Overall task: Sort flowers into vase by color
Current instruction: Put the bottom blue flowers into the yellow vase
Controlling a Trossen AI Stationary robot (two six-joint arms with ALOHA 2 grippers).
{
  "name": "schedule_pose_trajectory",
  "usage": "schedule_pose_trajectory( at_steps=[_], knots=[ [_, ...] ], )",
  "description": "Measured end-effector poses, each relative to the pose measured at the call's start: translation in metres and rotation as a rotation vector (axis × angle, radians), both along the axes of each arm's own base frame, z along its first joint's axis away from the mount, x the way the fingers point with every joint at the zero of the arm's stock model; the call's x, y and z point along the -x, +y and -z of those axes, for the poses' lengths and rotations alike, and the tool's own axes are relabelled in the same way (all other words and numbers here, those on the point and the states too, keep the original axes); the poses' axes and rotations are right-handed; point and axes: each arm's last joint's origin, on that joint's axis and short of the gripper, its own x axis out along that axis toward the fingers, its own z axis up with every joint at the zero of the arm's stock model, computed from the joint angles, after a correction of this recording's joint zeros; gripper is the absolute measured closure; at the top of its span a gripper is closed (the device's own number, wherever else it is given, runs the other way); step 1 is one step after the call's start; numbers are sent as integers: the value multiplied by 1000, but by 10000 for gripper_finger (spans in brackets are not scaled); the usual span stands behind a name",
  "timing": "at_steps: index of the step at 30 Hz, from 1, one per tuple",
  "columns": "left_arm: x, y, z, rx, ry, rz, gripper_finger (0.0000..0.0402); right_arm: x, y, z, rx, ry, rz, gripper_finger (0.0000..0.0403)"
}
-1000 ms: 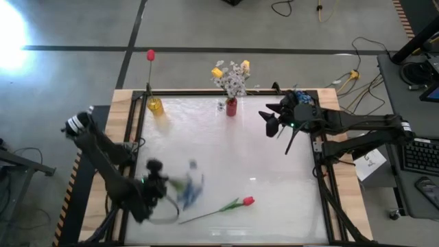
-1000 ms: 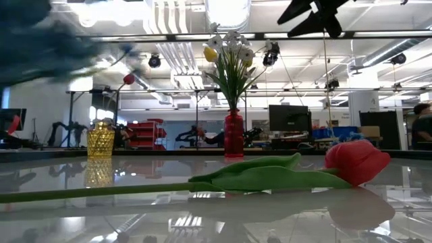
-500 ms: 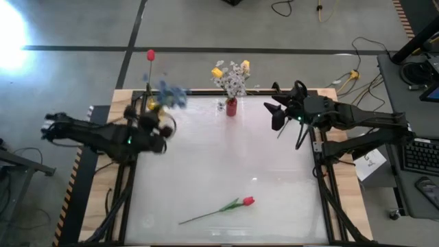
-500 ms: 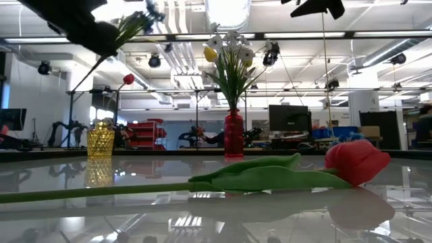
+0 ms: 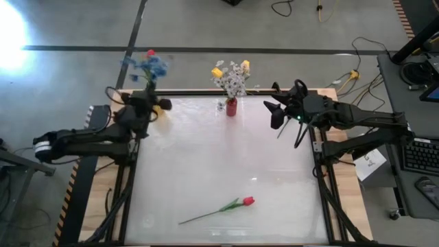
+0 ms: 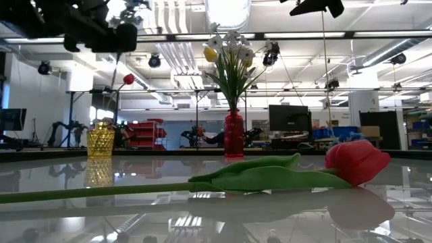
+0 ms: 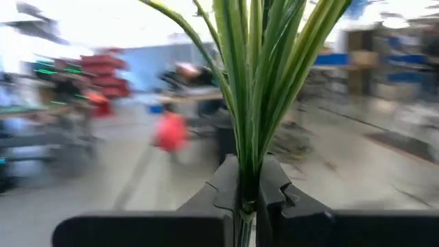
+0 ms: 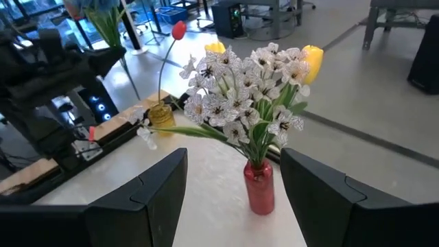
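Note:
The robot's left gripper will put the blue flower down in the yellow vase (image 5: 158,108) beside the red tulip's stem. The blue flower is now high over the table's corner.
My left gripper (image 5: 145,104) hovers high over the table's far left corner, shut on a blue flower (image 5: 147,65) with long green leaves (image 7: 255,82). Just beside it stands a yellow vase (image 5: 156,106) holding one red tulip (image 5: 150,53). A red vase (image 5: 231,107) at the far edge holds white sprays and yellow tulips (image 8: 255,89). Another red tulip (image 5: 247,201) lies flat on the table near the near edge, stem pointing left. My right gripper (image 5: 277,118) waits open above the far right part of the table, facing the red vase (image 8: 259,189). My left gripper pinches the blue flower's bundle of green stems (image 7: 247,195) between its two fingers (image 7: 218,192), low on the stems. The flower is lifted clear of the table. It rises out of the fingers, with its blue blossoms (image 6: 135,7) above and beyond the gripper, past the far edge.
The table top (image 5: 226,165) is a glossy white sheet in a wooden frame. The lying tulip (image 6: 354,162) fills the near foreground of the low view. Cables and a desk with a keyboard (image 5: 418,154) lie beyond the right edge.
My left arm has swung from the table's near left area to its far left corner, carrying the blue flower up and away. The flower has turned from lying low over the table to standing above the gripper beside the yellow vase.

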Motion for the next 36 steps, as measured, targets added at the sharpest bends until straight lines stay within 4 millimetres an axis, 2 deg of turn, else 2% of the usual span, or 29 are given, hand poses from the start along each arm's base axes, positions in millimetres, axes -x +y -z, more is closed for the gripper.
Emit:
schedule_pose_trajectory(
  at_steps=[4,12,17,28,36],
  knots=[
    [8,11,3,-44,23,-56,401,0,0,0,-31,-20,3,177],
    [22,37,35,-4,-79,-42,401,0,0,0,-27,-18,5,177],
    [28,50,40,0,-132,-44,401,0,-1,0,-3,-1,6,177],
    [30,52,40,2,-37,-87,401,0,-1,0,32,26,-5,177],
    [31,57,61,123,-29,-159,401,1,-1,0,73,53,3,177]
  ],
)
